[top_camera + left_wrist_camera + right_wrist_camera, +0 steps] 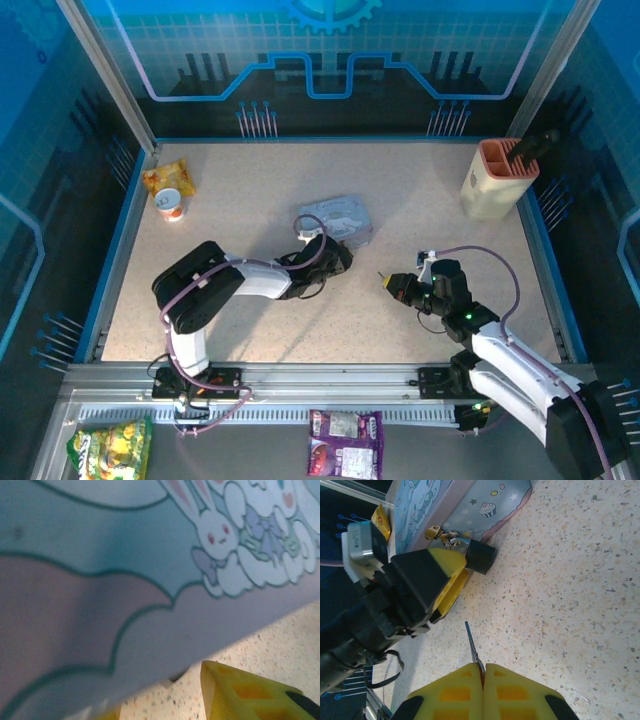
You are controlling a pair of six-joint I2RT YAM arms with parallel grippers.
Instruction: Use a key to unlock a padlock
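Observation:
The padlock is hanging from the tin's clasp beyond the open fingers of my left gripper, so I will use that gripper to take the padlock's body (480,557) and steady it for the key.
The key (472,642) is a thin dark sliver sticking out from my right gripper (484,666), which is shut on it well above the table. Ahead of the key's tip, the padlock (480,558) hangs from the metal latch on the side of the grey-blue tin (470,500), its silvery top toward the tin. My left gripper (335,258) sits beside the padlock, one yellow finger (451,565) close to its body. In the left wrist view the left gripper (160,692) is open, with bare table between the fingers (240,695) and the tin (125,580) right in front.
A beige holder (497,180) stands at the back right. A snack bag with a small cup (168,190) sits at the back left. Snack packets (345,442) lie in front of the table rail. Blue walls (120,230) ring the table.

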